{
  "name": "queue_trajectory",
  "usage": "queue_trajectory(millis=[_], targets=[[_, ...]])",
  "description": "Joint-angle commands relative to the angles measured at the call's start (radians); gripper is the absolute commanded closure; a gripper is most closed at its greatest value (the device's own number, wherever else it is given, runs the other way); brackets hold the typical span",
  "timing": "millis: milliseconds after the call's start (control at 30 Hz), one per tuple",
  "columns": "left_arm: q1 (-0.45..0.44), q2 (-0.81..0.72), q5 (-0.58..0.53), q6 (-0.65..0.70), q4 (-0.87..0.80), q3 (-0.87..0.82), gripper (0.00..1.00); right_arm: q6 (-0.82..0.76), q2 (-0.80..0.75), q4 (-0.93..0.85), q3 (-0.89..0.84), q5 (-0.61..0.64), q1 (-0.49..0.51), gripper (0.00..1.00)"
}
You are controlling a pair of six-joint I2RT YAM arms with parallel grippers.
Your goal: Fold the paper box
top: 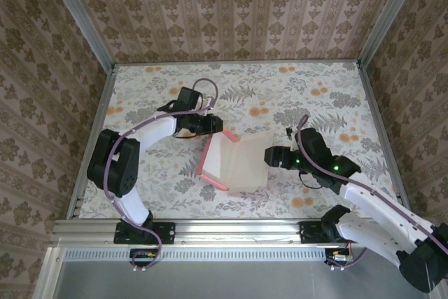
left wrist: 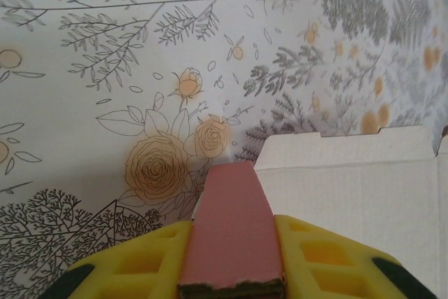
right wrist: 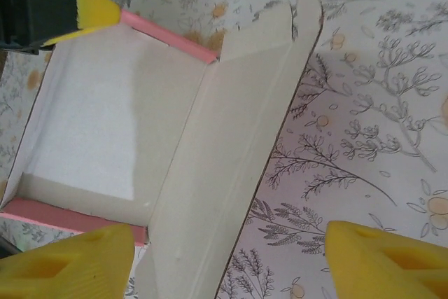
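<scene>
The end flap of the off-white panel lies splayed while the robot's left gripper holds the pink side of the paper box, so that gripper should open and take that end flap (right wrist: 257,35).
The paper box (top: 236,164) lies half folded in the middle of the table, pale inner side up, with pink walls raised along its left and far sides. My left gripper (top: 214,127) is shut on the pink flap (left wrist: 233,218) at the box's far left corner; the off-white panel (left wrist: 350,173) lies beyond to the right. My right gripper (top: 270,156) stands open at the box's right edge. Its yellow fingers (right wrist: 70,264) straddle the pale right flap (right wrist: 210,194) without touching it. The left gripper's yellow finger (right wrist: 91,8) holds the pink wall (right wrist: 168,36).
The floral tablecloth (top: 315,96) covers the whole table. Metal rails (top: 94,138) edge it at left, right and front, with papered walls behind. Open cloth lies right of the box (right wrist: 364,103) and at the far side.
</scene>
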Motion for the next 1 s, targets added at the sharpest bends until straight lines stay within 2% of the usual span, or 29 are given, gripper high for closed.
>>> queue_trajectory(millis=[0,200,333,433,667,800,967], targets=[[0.01,-0.013,-0.016,-0.127,0.142,-0.088,0.72,0.02,0.051,0.041,0.034,-0.059,-0.003,0.37],[0.019,-0.039,-0.016,-0.182,0.217,-0.167,0.72,0.017,0.144,0.084,0.055,-0.089,-0.003,0.54],[0.019,-0.045,-0.013,-0.199,0.252,-0.2,0.71,0.017,0.169,0.116,0.052,-0.091,-0.003,0.72],[0.019,-0.051,-0.003,-0.207,0.292,-0.223,0.68,-0.003,0.18,0.107,0.067,-0.082,-0.003,0.82],[0.108,-0.108,0.092,-0.168,0.372,-0.268,0.57,-0.124,0.227,0.021,0.146,-0.056,-0.005,0.96],[0.179,-0.193,0.201,-0.04,0.361,-0.277,0.52,-0.248,0.281,-0.08,0.25,-0.075,-0.009,0.98],[0.184,-0.262,0.175,0.248,0.051,-0.149,0.47,-0.432,0.362,-0.221,0.403,-0.122,-0.013,0.98]])
